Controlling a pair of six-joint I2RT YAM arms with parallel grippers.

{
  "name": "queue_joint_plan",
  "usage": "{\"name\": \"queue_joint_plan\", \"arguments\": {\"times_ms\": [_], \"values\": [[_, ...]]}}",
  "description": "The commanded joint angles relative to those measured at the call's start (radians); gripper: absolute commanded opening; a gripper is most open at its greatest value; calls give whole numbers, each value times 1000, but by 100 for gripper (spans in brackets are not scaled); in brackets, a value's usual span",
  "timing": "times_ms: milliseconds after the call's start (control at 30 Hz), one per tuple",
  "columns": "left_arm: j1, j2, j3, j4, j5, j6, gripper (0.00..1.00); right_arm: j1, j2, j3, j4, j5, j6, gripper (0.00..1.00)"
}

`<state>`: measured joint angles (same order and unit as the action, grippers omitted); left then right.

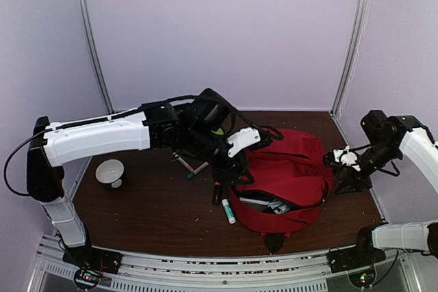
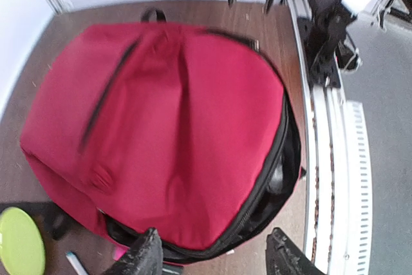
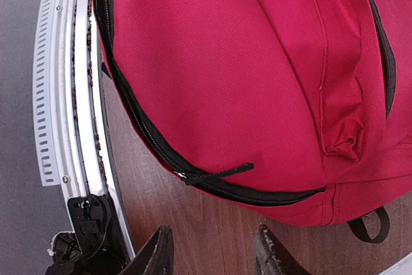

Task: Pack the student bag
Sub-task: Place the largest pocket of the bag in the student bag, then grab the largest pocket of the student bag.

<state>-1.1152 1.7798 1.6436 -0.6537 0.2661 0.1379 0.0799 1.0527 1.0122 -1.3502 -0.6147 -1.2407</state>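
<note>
Next, I move my left gripper next to the red backpack's black zipper pull (image 1: 326,192) (image 2: 255,45) beside my right gripper and close it there.
The student bag (image 1: 291,162) is a big red backpack lying on the brown table, with its main zipper mouth (image 1: 274,203) gaping toward the near edge and light items showing inside. My left gripper (image 1: 231,169) hangs open just off the bag's left side; in the left wrist view its fingers (image 2: 145,252) stand apart over the bag's (image 2: 180,127) open black zipper edge, holding nothing. My right gripper (image 1: 335,161) sits open by the bag's right side. In the right wrist view the bag (image 3: 244,62) and its black zipper pull (image 3: 219,173) lie beyond the empty fingers (image 3: 161,252).
A white bowl (image 1: 109,172) stands at the left of the table. A white marker with a green cap (image 1: 228,211), a dark pen (image 1: 217,193) and other pens (image 1: 191,165) lie left of the bag. A lime-green disc (image 2: 19,243) shows beside the bag. The metal rail (image 1: 205,264) runs along the near edge.
</note>
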Motion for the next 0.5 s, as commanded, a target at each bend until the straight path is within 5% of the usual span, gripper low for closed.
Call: {"name": "queue_joint_plan", "arguments": {"times_ms": [0, 467], "values": [[5, 15, 130, -6, 18, 16, 58, -88, 49, -1, -85, -104, -175, 43], [5, 221, 231, 256, 121, -173, 51, -92, 219, -30, -17, -177, 37, 49]]}}
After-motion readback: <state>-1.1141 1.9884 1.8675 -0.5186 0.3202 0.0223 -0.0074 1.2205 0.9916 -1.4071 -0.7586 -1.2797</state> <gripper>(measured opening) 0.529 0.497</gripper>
